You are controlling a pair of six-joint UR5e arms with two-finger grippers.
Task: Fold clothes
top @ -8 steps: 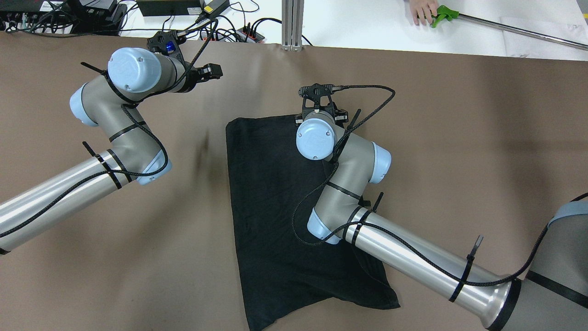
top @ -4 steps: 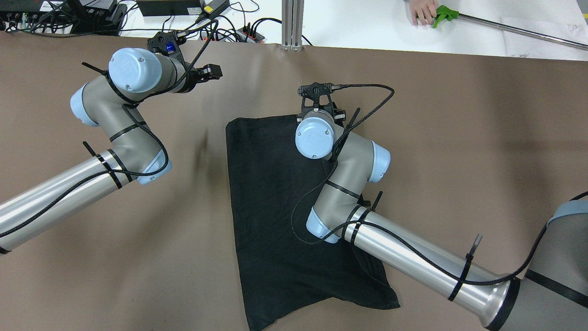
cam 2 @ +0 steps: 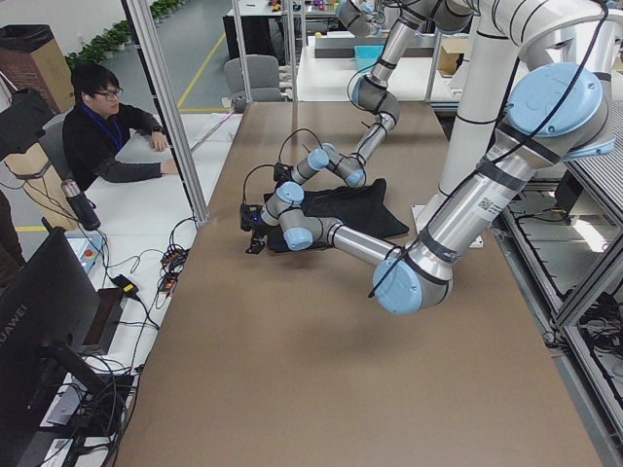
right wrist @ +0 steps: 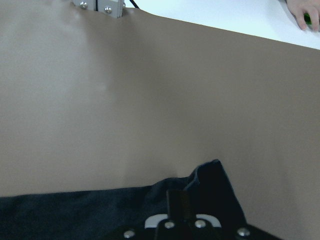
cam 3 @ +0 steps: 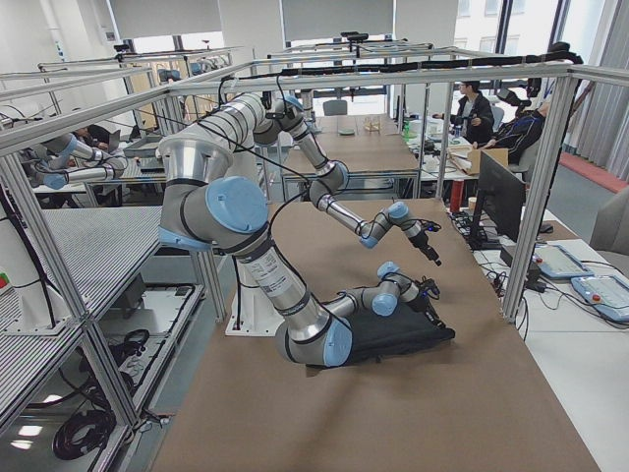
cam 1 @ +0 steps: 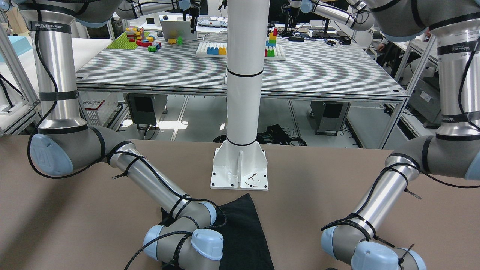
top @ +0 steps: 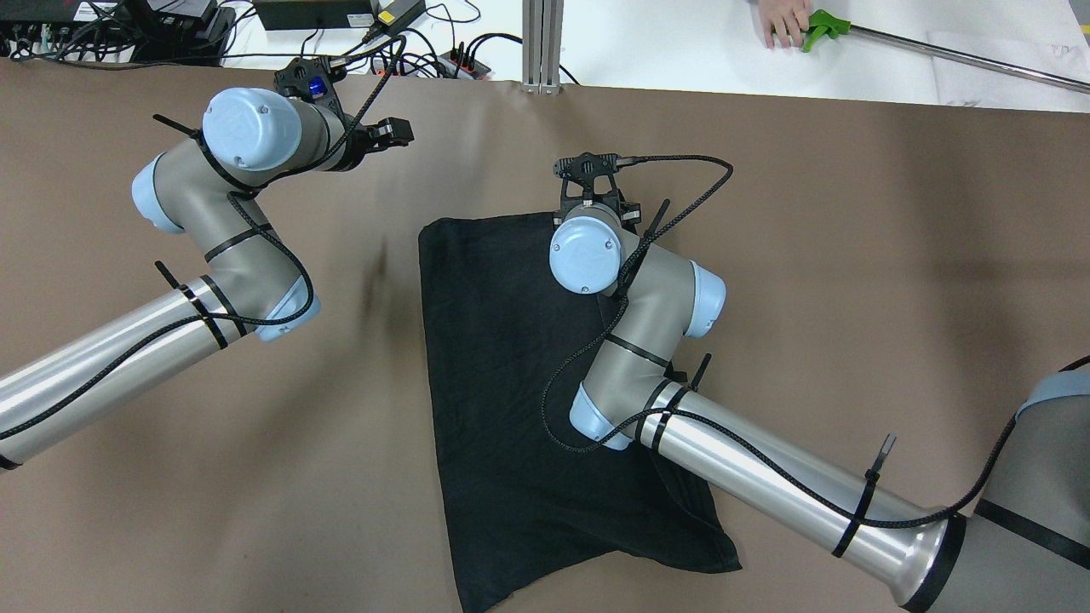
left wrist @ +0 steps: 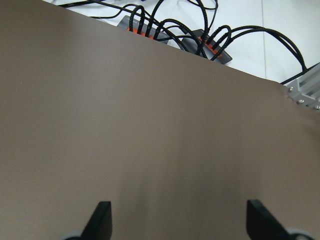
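The far corner of the clothes stands bunched beside my right gripper's fingers, so next I draw the corner out flat, open, and take the clothes' side edge (right wrist: 235, 201).
The clothes (top: 502, 383) are one black garment lying mostly flat on the brown table (top: 851, 255), at its middle. My right arm reaches across it to its far edge. In the right wrist view my right gripper (right wrist: 175, 198) is shut on that edge of the clothes (right wrist: 75, 210), and a corner of cloth (right wrist: 215, 172) stands up just beside the fingers. In the overhead view the wrist hides these fingers. My left gripper (top: 398, 132) hovers over bare table at the far left, well apart from the garment. Its fingertips (left wrist: 102, 216) stand wide apart, open, with nothing between them.
Power strips and cables (top: 451, 61) lie just past the table's far edge, beside an aluminium post (top: 542, 42). A person's hand (top: 788, 21) rests on a green-handled rod at the far right. The robot's white pedestal (cam 1: 240, 168) stands at the near side of the garment.
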